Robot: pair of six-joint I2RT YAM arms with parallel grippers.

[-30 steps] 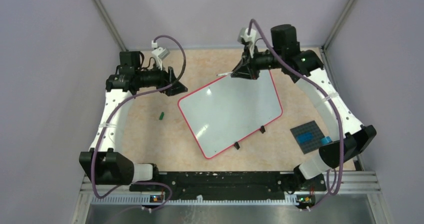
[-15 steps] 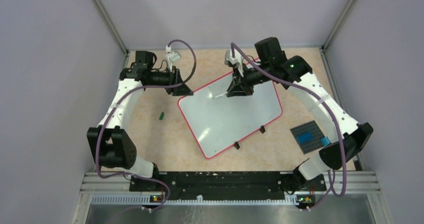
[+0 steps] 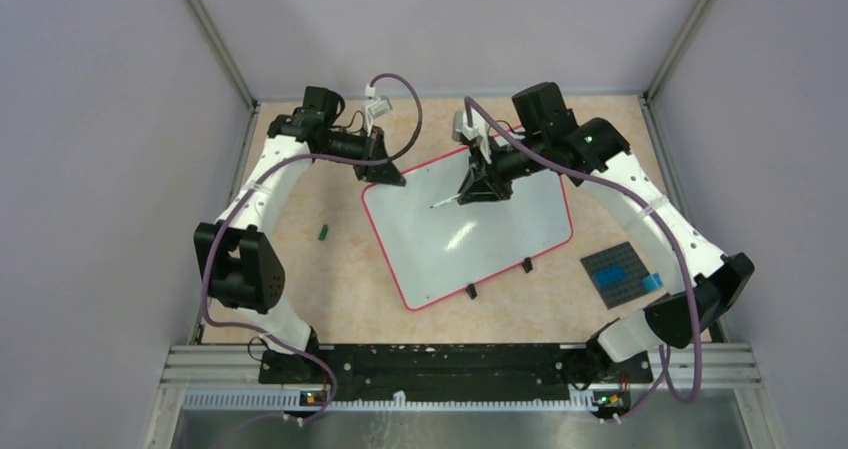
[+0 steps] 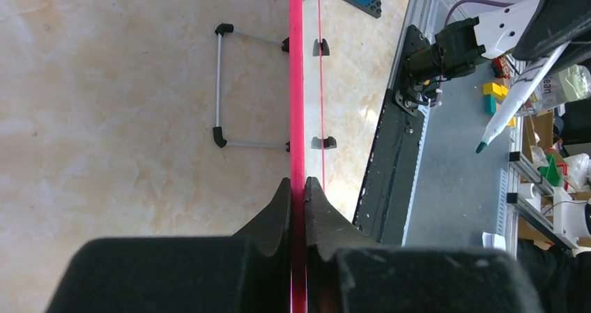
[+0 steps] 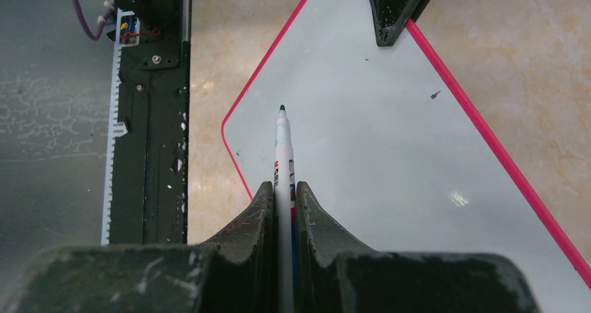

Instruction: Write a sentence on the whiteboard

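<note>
I have the whiteboard's far rim in my left gripper, in from the corner and crowding the marker's starting space, so next I open it and take the whiteboard's rim closer to the corner (image 3: 367, 189).
The whiteboard (image 3: 480, 239), white with a thin red rim, lies tilted on the table. My left gripper (image 3: 393, 177) is shut on its far left corner. In the left wrist view the red rim (image 4: 296, 83) runs edge-on between the pressed jaws of the left gripper (image 4: 297, 187). My right gripper (image 3: 472, 193) hangs over the board's far half, shut on a white marker (image 3: 445, 202) whose green tip points to the left. From the right wrist, the marker (image 5: 282, 146) sticks out of the right gripper (image 5: 282, 191) over the whiteboard (image 5: 390, 139). Whether the tip touches the board I cannot tell.
A small green cap (image 3: 323, 233) lies on the table left of the board. A dark grey studded plate (image 3: 612, 269) with blue bricks sits at the right. Two black feet (image 3: 470, 292) stick out at the board's near edge. Walls enclose three sides.
My left arm swung right to the board's far left corner and shut on the rim. My right gripper carried the marker from the far edge over the board. The board turned slightly.
</note>
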